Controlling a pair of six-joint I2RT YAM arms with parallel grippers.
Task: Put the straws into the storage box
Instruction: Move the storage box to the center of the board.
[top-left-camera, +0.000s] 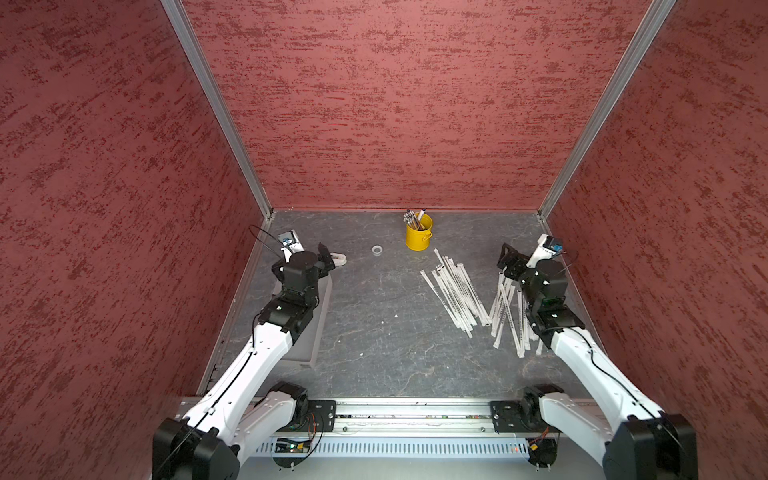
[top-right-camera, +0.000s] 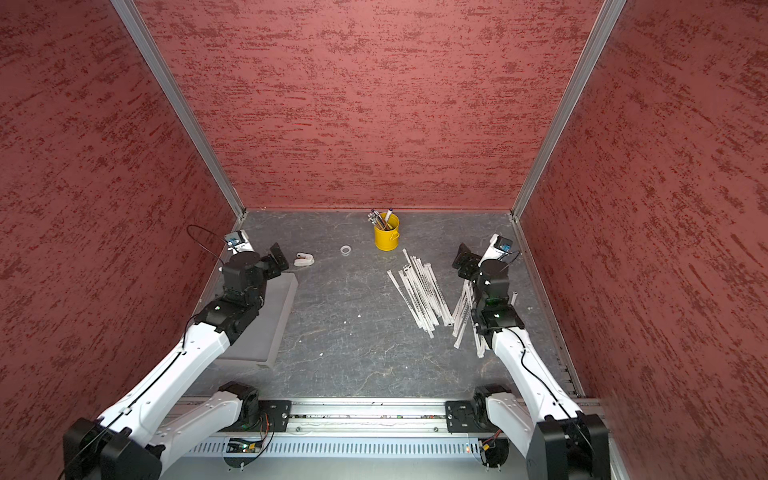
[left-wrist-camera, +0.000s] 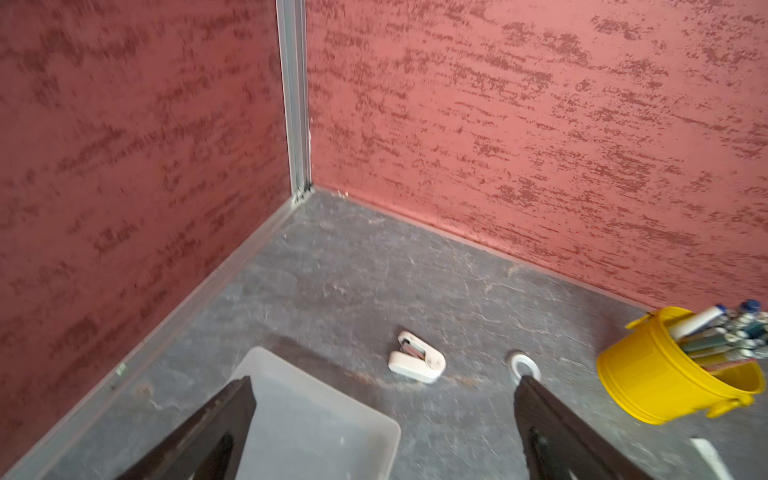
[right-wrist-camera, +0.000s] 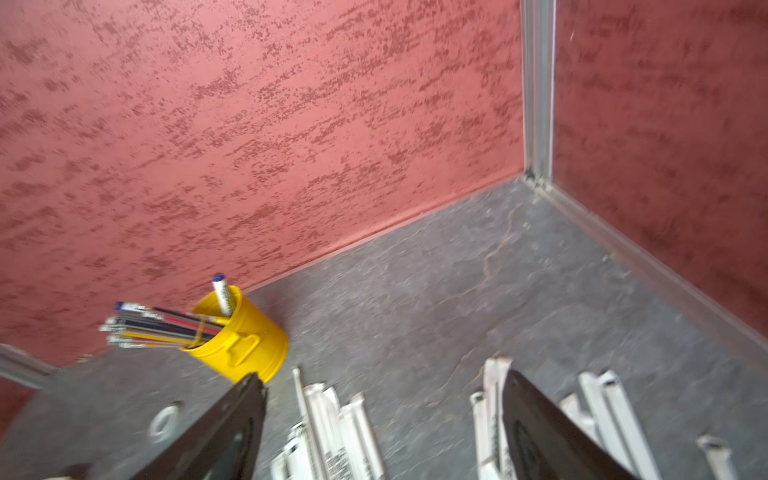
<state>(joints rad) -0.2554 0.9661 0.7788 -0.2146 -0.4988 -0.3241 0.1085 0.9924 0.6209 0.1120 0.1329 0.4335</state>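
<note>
My left gripper is to go to the storage box next and close on the middle of its long rim (top-left-camera: 325, 313) facing the straws.
The straws lie as white printed sticks in two loose piles on the grey floor, one (top-left-camera: 455, 291) (top-right-camera: 422, 293) (right-wrist-camera: 345, 432) mid-right and one (top-left-camera: 505, 309) (top-right-camera: 463, 311) (right-wrist-camera: 484, 419) partly under the right arm. My right gripper (top-left-camera: 507, 259) (top-right-camera: 463, 257) (right-wrist-camera: 383, 374) hangs open over the far ends of the straws, with nothing between its fingers. The storage box (top-left-camera: 318, 328) (top-right-camera: 278, 316) (left-wrist-camera: 316, 419) sits at the left, translucent, mostly hidden by the left arm; the part that shows holds nothing. My left gripper (top-left-camera: 326, 255) (top-right-camera: 276, 255) (left-wrist-camera: 384, 380) stands wide open above its far end.
A yellow bucket (top-left-camera: 419, 237) (top-right-camera: 387, 237) (left-wrist-camera: 648, 374) (right-wrist-camera: 241, 345) of pens stands near the back wall. A small white stapler-like thing (top-left-camera: 340, 259) (top-right-camera: 304, 259) (left-wrist-camera: 417, 359) and a tape ring (top-left-camera: 377, 250) (top-right-camera: 345, 249) (left-wrist-camera: 524, 365) lie beyond the box. Red walls close three sides.
</note>
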